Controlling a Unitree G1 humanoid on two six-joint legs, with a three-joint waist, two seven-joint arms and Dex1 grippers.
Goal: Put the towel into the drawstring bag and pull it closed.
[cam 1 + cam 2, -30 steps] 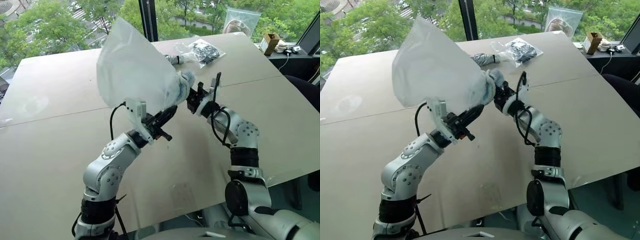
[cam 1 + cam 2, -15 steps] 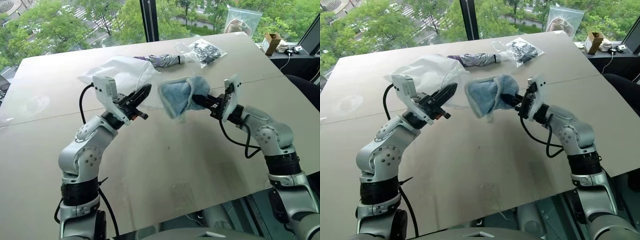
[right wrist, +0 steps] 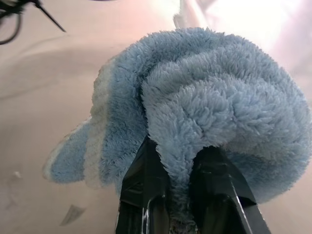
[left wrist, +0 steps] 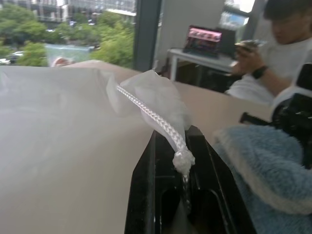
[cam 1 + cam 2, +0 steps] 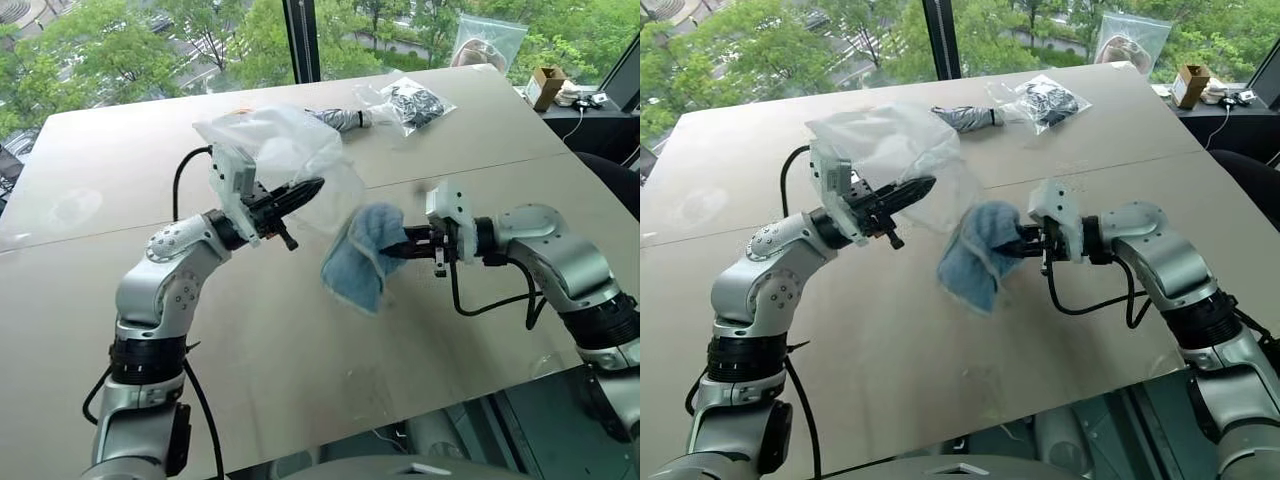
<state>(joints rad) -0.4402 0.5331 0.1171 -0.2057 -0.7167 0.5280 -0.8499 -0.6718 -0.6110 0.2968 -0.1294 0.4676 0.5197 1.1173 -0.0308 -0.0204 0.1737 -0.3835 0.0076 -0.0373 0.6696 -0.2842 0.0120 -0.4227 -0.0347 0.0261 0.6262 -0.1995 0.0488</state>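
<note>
My right gripper will let go of the towel in the opening of the drawstring bag [image 5: 352,214], just past the fingertips of my left gripper.
The drawstring bag [image 5: 272,150] is a thin translucent white bag, sagging above the table from my left gripper. My left gripper [image 5: 312,186] is shut on the bag's mouth; in the left wrist view the knotted white string [image 4: 181,157] sits pinched between the black fingers [image 4: 146,185]. The towel [image 5: 358,260], light blue and fuzzy with a whitish edge, hangs over the table's middle from my right gripper [image 5: 398,250], which is shut on a fold of it. The towel [image 3: 209,92] bulges over both fingers in the right wrist view. Towel and bag mouth are a short gap apart.
A clear plastic pouch with dark contents [image 5: 410,102] and a silvery-grey rolled item [image 5: 340,118] lie at the table's [image 5: 300,340] far side. Another clear bag [image 5: 484,42] leans at the window, beside a small cardboard box [image 5: 543,85]. A seated person [image 4: 273,53] is beyond the table.
The bag, held up high a second ago with the towel at its mouth, has sagged, its mouth still held up in my left gripper. My right gripper drew the towel away, rolled, and sank lower and nearer to me.
</note>
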